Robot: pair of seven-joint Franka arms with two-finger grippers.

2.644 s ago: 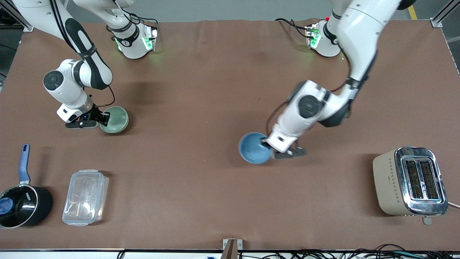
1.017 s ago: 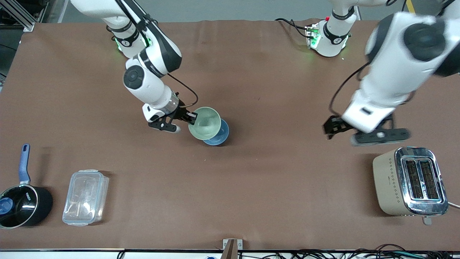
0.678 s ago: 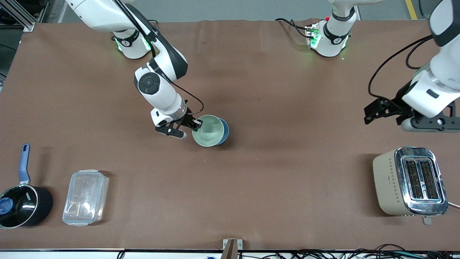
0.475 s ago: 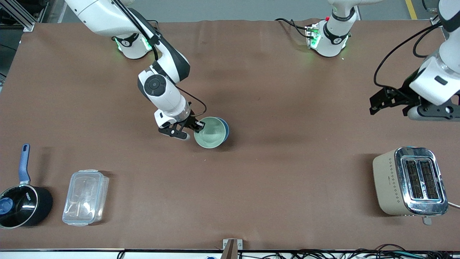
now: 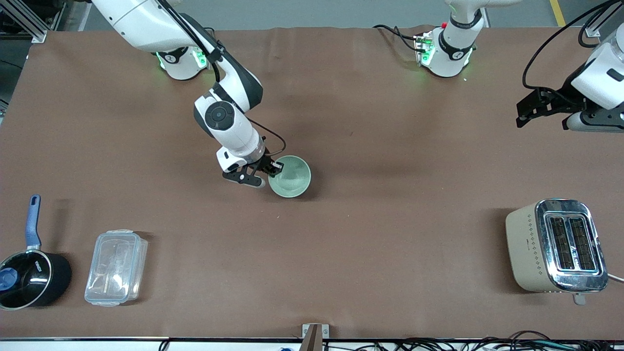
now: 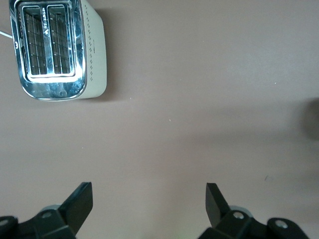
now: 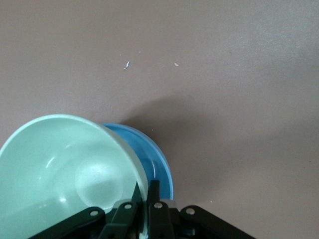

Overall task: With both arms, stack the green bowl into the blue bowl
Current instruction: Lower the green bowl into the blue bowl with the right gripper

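Note:
My right gripper is to let go of the green bowl down inside the blue bowl (image 5: pixel 290 177) (image 7: pixel 102 191), near the middle of the table.
The pale green bowl (image 5: pixel 291 176) is held above the blue bowl near the table's middle; in the front view the blue bowl is hidden under it. In the right wrist view the green bowl (image 7: pixel 60 169) is over the blue bowl (image 7: pixel 152 159), whose rim shows beside it. My right gripper (image 5: pixel 274 168) is shut on the green bowl's rim, one finger inside and one outside, and it also shows in the right wrist view (image 7: pixel 146 191). My left gripper (image 5: pixel 541 105) is open and empty, up in the air at the left arm's end of the table; in its own view (image 6: pixel 149 199) it is over bare table.
A beige toaster (image 5: pixel 555 245) stands near the front camera at the left arm's end, also in the left wrist view (image 6: pixel 55 47). A clear plastic container (image 5: pixel 116 267) and a black saucepan (image 5: pixel 30 273) sit near the front camera at the right arm's end.
My right gripper has carried the green bowl to the blue bowl and holds it above, so it now hides the blue bowl in the front view. My left gripper has let go of the blue bowl and pulled away, rising.

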